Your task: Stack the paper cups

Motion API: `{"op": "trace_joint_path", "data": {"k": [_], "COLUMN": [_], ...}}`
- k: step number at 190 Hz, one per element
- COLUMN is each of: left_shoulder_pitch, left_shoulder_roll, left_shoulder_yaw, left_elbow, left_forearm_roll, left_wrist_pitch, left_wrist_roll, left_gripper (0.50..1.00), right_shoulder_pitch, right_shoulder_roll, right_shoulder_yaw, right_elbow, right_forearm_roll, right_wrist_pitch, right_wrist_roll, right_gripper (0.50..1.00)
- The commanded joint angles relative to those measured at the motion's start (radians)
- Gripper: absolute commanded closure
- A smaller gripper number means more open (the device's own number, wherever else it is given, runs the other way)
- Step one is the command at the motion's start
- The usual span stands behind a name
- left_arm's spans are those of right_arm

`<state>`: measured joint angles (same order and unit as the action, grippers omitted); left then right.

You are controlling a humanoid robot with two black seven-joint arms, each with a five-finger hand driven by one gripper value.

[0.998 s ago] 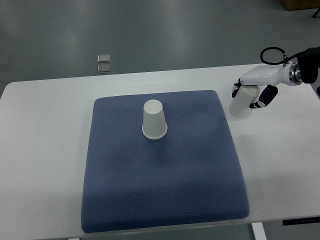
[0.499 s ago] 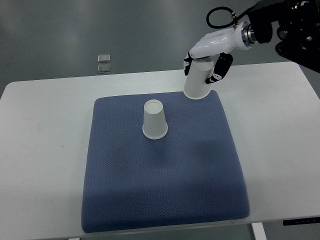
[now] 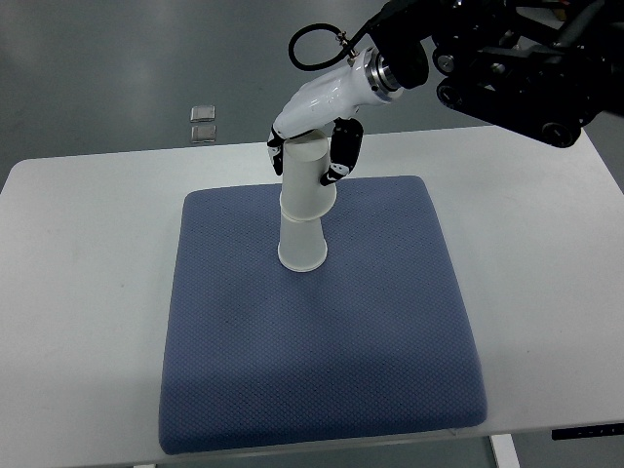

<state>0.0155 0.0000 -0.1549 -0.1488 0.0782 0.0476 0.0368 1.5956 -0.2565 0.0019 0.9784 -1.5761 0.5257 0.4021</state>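
Note:
Next, my right gripper releases the upper paper cup snugly over the standing paper cup on the blue mat (image 3: 301,231).
An upside-down white paper cup (image 3: 302,249) stands on the blue mat (image 3: 322,341), left of its middle and toward the far edge. A second white paper cup (image 3: 308,180), also mouth down, is held directly over it, its rim overlapping the top of the standing cup. My right hand (image 3: 310,146) comes in from the upper right and is shut on this upper cup, white palm above it, dark fingers (image 3: 343,154) down its left and right sides. How far the upper cup is seated over the lower one I cannot tell.
The mat lies on a white table (image 3: 88,292). Two small shiny squares (image 3: 203,123) lie on the grey floor beyond the table's far edge. The right arm's dark bulk (image 3: 507,68) fills the upper right corner.
My right hand has carried the held cup from the table's right side leftward across the mat's far edge until it hangs over the standing cup.

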Motion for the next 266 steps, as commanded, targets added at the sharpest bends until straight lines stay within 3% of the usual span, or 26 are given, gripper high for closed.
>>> {"op": "trace_joint_path", "data": {"k": [1, 240, 252, 266], "left_shoulder_pitch": [0.0, 0.0, 0.0, 0.0], "left_shoulder_roll": [0.0, 0.0, 0.0, 0.0], "left_shoulder_yaw": [0.0, 0.0, 0.0, 0.0], "left_elbow": [0.0, 0.0, 0.0, 0.0], "left_forearm_roll": [0.0, 0.0, 0.0, 0.0], "left_wrist_pitch": [0.0, 0.0, 0.0, 0.0], "left_wrist_roll": [0.0, 0.0, 0.0, 0.0], "left_gripper": [0.5, 0.5, 0.5, 0.5], "right_shoulder_pitch": [-0.011, -0.075, -0.08, -0.086], "right_shoulder_roll": [0.014, 0.091, 0.092, 0.102], "right_shoulder_yaw": [0.0, 0.009, 0.01, 0.01], "right_elbow": [-0.026, -0.126, -0.127, -0.13], "right_forearm_roll": [-0.002, -0.005, -0.005, -0.005], "right_wrist_pitch": [-0.001, -0.019, -0.027, -0.032], "right_wrist_roll": [-0.002, -0.005, -0.005, -0.006], "right_gripper": [0.834, 0.822, 0.805, 0.716]}}
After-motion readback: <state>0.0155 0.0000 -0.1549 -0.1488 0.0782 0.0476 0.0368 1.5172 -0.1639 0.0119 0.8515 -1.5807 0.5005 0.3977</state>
